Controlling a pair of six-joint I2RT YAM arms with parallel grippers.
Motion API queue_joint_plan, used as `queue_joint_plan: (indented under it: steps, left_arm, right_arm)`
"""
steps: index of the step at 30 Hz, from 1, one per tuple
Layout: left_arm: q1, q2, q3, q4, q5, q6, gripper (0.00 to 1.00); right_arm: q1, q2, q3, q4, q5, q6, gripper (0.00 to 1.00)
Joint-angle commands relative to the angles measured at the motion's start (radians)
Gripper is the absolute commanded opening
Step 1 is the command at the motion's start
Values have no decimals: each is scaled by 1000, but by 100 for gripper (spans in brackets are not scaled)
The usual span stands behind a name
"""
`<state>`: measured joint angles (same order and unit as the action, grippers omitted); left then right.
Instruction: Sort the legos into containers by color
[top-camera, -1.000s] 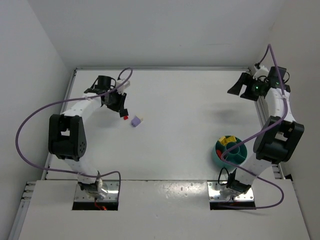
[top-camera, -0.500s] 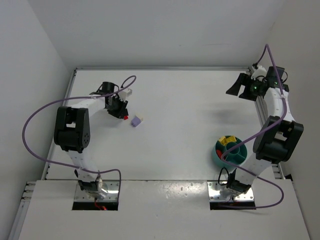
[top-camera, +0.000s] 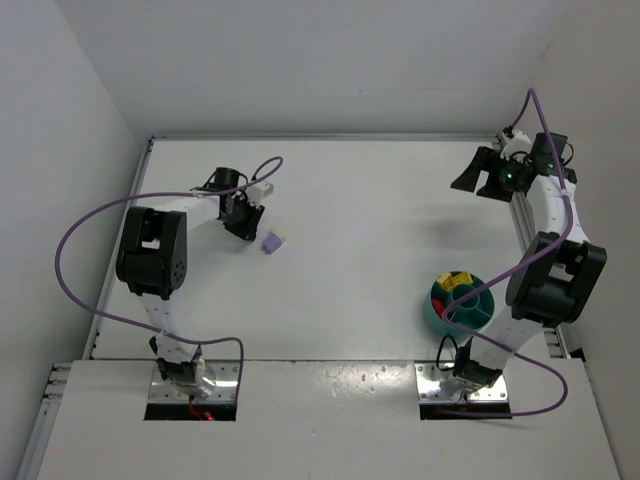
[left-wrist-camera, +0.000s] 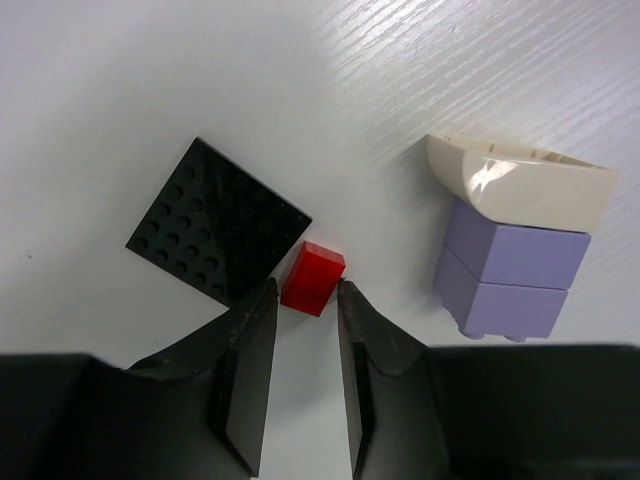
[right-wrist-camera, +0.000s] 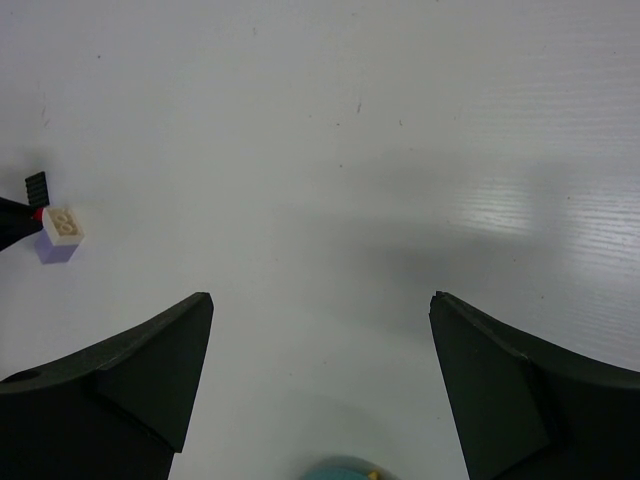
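Observation:
Next, my left gripper releases the tiny red lego, which still lies on the table, beside the other red lego in the teal bowl (top-camera: 442, 311).
A tiny red lego (left-wrist-camera: 313, 277) lies on the table, its near end between the tips of my left gripper (left-wrist-camera: 305, 290). From above, this gripper (top-camera: 243, 222) hides it. A lavender lego (left-wrist-camera: 510, 270) with a cream brick (left-wrist-camera: 520, 185) on top stands just right of it, also seen from above (top-camera: 270, 242). The teal bowl (top-camera: 436, 310) sits at the right front, holding two yellow legos (top-camera: 455, 284) and a red one. My right gripper (top-camera: 470, 178) is wide open and empty, high at the back right, far from the bowl.
A flat black studded plate (left-wrist-camera: 215, 235) lies against the red lego's left side. The right arm's base and links stand right beside the bowl. Walls close the table at the back and both sides. The bowl's rim (right-wrist-camera: 345, 468) shows at the bottom of the right wrist view.
My left gripper has swung right and down over the red lego, which showed beside it before and is now covered from above. The right arm barely moved.

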<state>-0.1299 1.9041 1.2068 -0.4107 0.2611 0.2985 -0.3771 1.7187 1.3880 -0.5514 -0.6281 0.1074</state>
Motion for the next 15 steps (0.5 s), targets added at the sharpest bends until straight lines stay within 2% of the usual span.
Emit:
queue_joint_plan:
  steps: [1,7,11,15]
  left_arm:
    - [-19,24,14,29,7,8,36]
    - [-60,46,23,38,-11,8,36]
    - [-86,36,-1,50,-33,28,30]
    - [-109,10,-47,62,-71,48,19]
  right_arm:
    - [6,-34,0,22,-1,-26,90]
    - [6,-34,0,22,-1,-26,90]
    - [6,-44,0,22,-1,-26,90]
    - [6,-44,0,22,-1,-26,90]
